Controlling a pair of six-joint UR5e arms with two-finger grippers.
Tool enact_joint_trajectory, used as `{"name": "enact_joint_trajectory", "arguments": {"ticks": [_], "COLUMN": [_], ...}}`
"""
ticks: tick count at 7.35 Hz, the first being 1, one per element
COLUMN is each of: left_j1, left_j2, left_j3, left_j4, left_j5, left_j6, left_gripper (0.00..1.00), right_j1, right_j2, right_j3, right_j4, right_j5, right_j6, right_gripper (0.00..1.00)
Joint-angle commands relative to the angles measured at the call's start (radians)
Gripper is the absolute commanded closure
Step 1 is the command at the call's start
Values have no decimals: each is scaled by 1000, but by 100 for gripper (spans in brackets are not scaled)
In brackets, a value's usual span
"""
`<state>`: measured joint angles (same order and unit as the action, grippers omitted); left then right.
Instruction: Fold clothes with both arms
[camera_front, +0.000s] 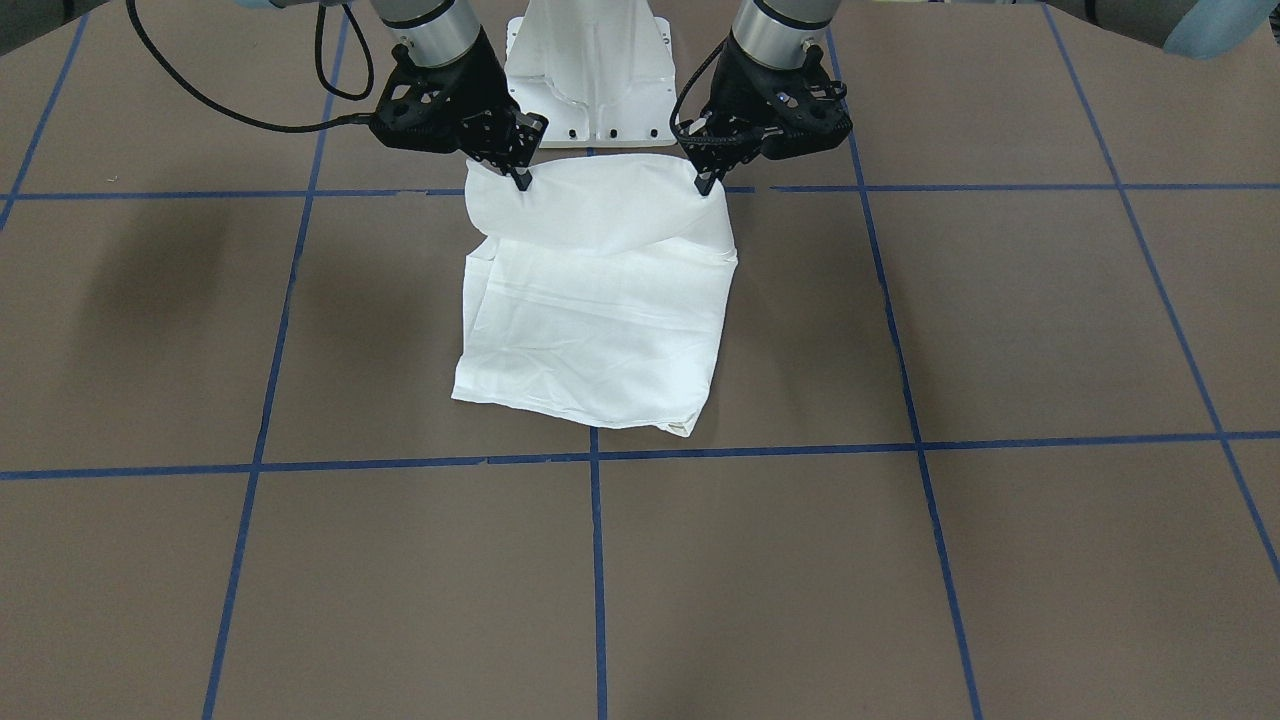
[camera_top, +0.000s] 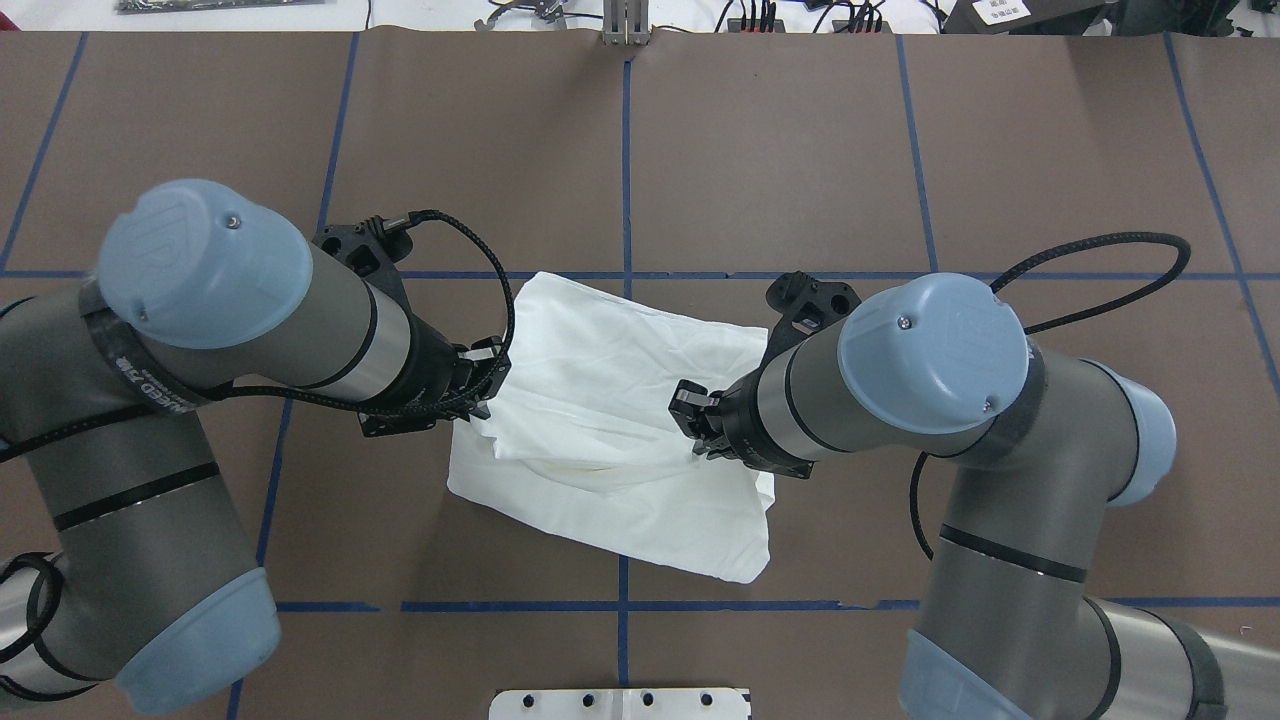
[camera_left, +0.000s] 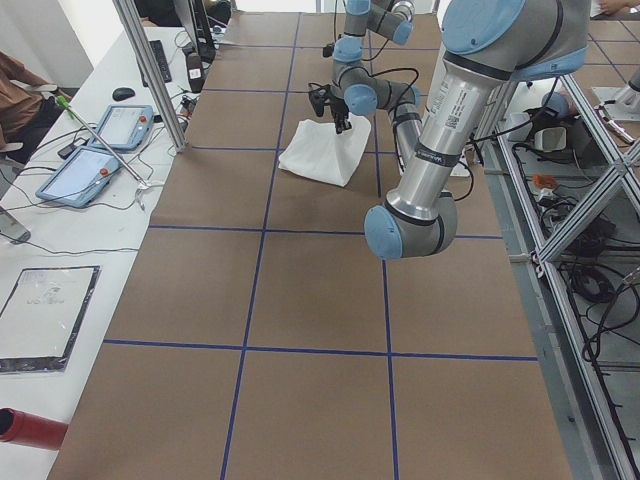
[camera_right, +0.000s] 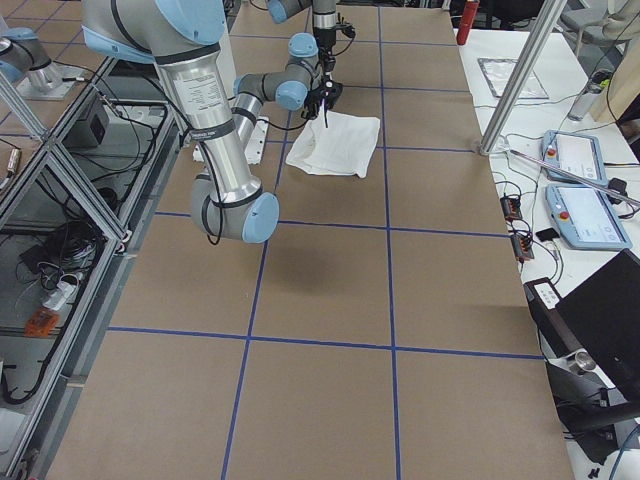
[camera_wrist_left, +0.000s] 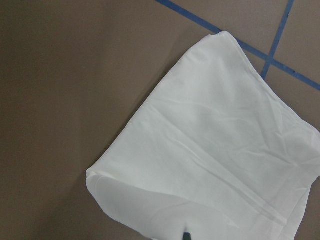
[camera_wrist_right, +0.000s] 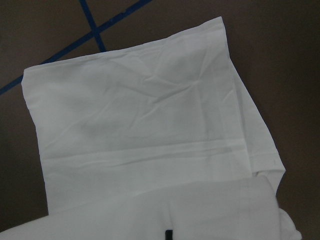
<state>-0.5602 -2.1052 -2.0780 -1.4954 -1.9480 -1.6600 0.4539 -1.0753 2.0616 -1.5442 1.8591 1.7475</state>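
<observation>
The robot's left gripper should release the raised corner of the white shirt just short of the flat corner nearest the blue tape (camera_front: 702, 388) (camera_wrist_left: 193, 64).
The white shirt (camera_front: 590, 320) lies folded into a rough rectangle on the brown table, and no text or collar shows. Its edge nearest the robot is raised and curls over the rest. My left gripper (camera_front: 706, 185) is shut on one corner of that raised edge, and my right gripper (camera_front: 522, 182) is shut on the other. From overhead, the left gripper (camera_top: 485, 405) and right gripper (camera_top: 690, 425) sit at opposite sides of the shirt (camera_top: 600, 400). Each wrist view shows the cloth (camera_wrist_left: 210, 150) (camera_wrist_right: 140, 130) spread below, with only a dark fingertip at the bottom edge.
The white pedestal base (camera_front: 590, 70) stands just behind the shirt. Blue tape lines (camera_front: 596, 560) divide the table into squares. A side table with tablets (camera_left: 90, 160) and a metal post (camera_left: 150, 75) runs along the far edge, with a red cylinder (camera_left: 30, 428) on it.
</observation>
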Motion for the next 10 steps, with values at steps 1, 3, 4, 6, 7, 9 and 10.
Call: {"name": "enact_joint_trajectory", "arguments": {"ticks": [1,3,4,6,7,9,10], "left_j1": [-39,-63,-70,-73,-73,-72,-72], "left_j2": [-65,-81,-82,-81,-81,-82,-81], "left_j3": [129,286,317,372,404,440,447], "left_j4": [-85,-237,-262,-325,-357,-396,-396], "left_j5": [0,1,3,3,3,3,3], "left_j6": [0,-1,-1,-1,-3,-12,-9], "left_gripper": [100,100,100,100,100,100,100], "right_j1": [43,77,88,88,89,104,117], "right_j2": [38,44,67,129,143,144,144], "right_j3": [-66,-101,-151,-271,-305,-362,-376], "right_j4": [1,-1,-1,1,3,70,70], "right_j5": [2,8,11,17,17,26,41], "right_j6": [0,-17,-23,-31,-32,-26,-26], "right_gripper": [100,100,100,100,100,100,100]}}
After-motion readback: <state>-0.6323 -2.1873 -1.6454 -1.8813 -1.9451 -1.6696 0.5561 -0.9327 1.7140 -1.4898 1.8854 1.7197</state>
